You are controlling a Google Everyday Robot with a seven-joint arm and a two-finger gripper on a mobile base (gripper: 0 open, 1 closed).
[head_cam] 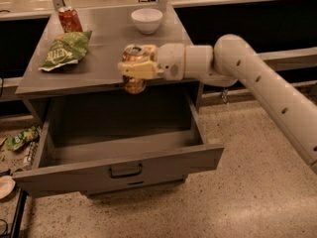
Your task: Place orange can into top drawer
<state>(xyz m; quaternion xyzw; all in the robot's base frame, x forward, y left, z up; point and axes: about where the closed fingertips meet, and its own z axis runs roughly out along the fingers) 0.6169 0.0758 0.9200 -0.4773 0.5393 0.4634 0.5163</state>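
Note:
Next, I need to lower the orange can, now held above the open drawer's back, into the drawer before I release it from my gripper, so that it rests on the bottom of the bare drawer, behind the small dark handle [109, 141].
My gripper [132, 68] is shut on the orange can [134, 83], a small can with mottled orange and copper print and a silver top. It holds the can upright in the air at the front edge of the cabinet top, above the back of the open top drawer [119, 157]. The drawer is wide, grey and pulled far out, with a small dark handle [125, 170] on its front. Its inside looks bare. My white arm reaches in from the right.
On the grey cabinet top [104, 58] lie a green chip bag [65, 49], a red soda can [69, 19] at the back left and a white bowl [146, 20] at the back. Litter [20, 138] lies on the floor to the left.

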